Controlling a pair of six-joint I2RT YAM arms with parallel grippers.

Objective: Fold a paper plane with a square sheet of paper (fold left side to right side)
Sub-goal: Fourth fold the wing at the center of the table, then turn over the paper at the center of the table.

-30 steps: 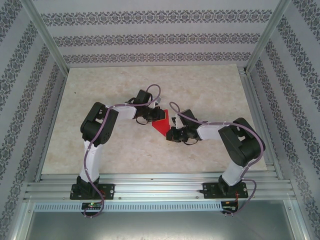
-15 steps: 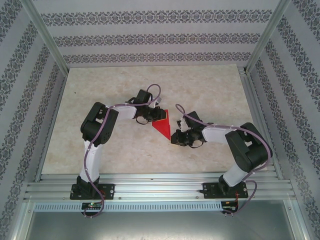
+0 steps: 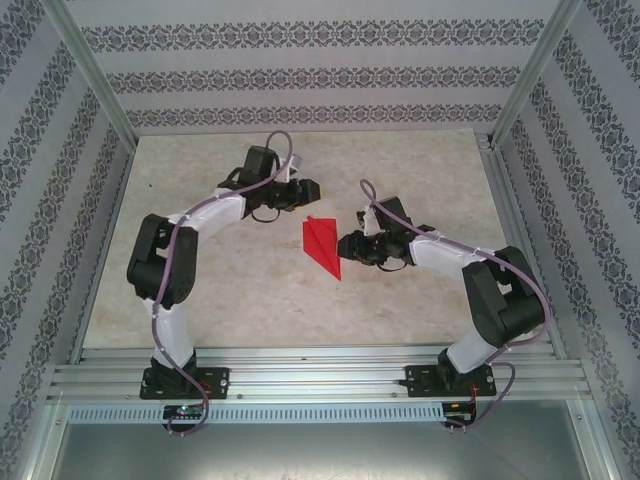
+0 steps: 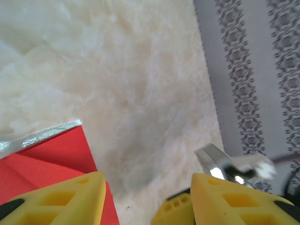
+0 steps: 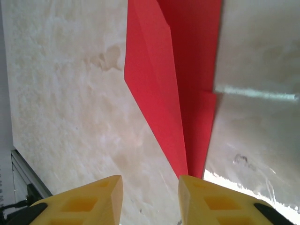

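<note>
The paper plane's centre fold is half open, so I should pinch the fold's far end [image 3: 312,220] with my left gripper and lift the plane off the tabletop.
The paper plane [image 3: 322,245] is a slim bright red dart with a centre crease, lying flat mid-table with its tip toward the near edge. My left gripper [image 3: 308,188] hovers beyond it to the far left, apart from it. In the left wrist view its yellow fingers [image 4: 61,201] stand open over bare table, with the red paper [image 4: 47,154] at the lower left. My right gripper [image 3: 345,245] sits just right of the plane. In the right wrist view that gripper [image 5: 150,199] is open, and the plane [image 5: 173,70] runs down to a point beside the right fingertip [image 5: 220,201].
The pale marbled tabletop [image 3: 420,170] has patterned walls [image 3: 300,75] on three sides. An aluminium rail [image 3: 320,380] carrying both arm bases runs along the near edge. The wall [image 4: 262,70] stands close on the right in the left wrist view.
Both grippers have opened and let go of the paper. The left arm has drawn back toward the far left, the right gripper has shifted right, and the plane now lies free.
</note>
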